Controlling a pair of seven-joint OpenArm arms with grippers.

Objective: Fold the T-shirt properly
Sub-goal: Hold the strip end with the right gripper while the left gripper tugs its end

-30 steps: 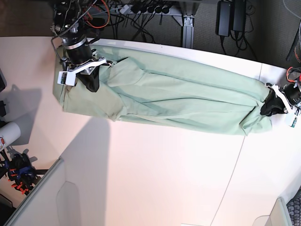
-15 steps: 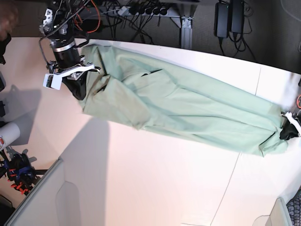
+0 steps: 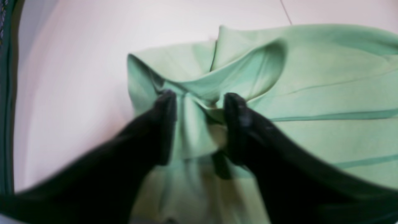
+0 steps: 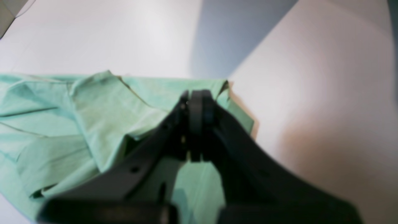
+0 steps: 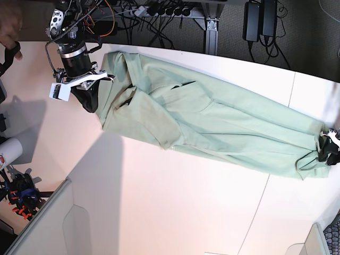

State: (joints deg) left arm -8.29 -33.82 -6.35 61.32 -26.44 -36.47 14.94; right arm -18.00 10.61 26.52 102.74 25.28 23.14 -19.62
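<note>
The T-shirt's rucked end lies loose between my left gripper's spread fingers; it should pinch the T-shirt's ruck [image 3: 201, 121] before folding that end toward the middle.
The pale mint-green T-shirt [image 5: 212, 122] lies stretched in a long band across the white table, from upper left to lower right. My right gripper [image 5: 91, 103] is at its upper-left end, shut but empty. In the right wrist view the closed gripper [image 4: 197, 99] hovers over the shirt [image 4: 102, 118]. My left gripper [image 5: 324, 152] is at the far right end. In the left wrist view the gripper [image 3: 199, 102] has its black fingers [image 3: 166, 105] open around bunched shirt fabric [image 3: 326, 77]. Collar, buttons and tag do not show.
Cables and power bricks [image 5: 260, 18] hang behind the table's far edge. A white roll [image 5: 8, 151] and orange-black clamps [image 5: 21, 196] sit at the left. A pale bin wall [image 5: 48, 223] stands at the lower left. A table seam [image 5: 265, 196] runs near the shirt's right end.
Over the last second my right gripper moved left and slightly to the front and my left gripper moved right and to the front, pulling the shirt to the right and onto a steeper diagonal.
</note>
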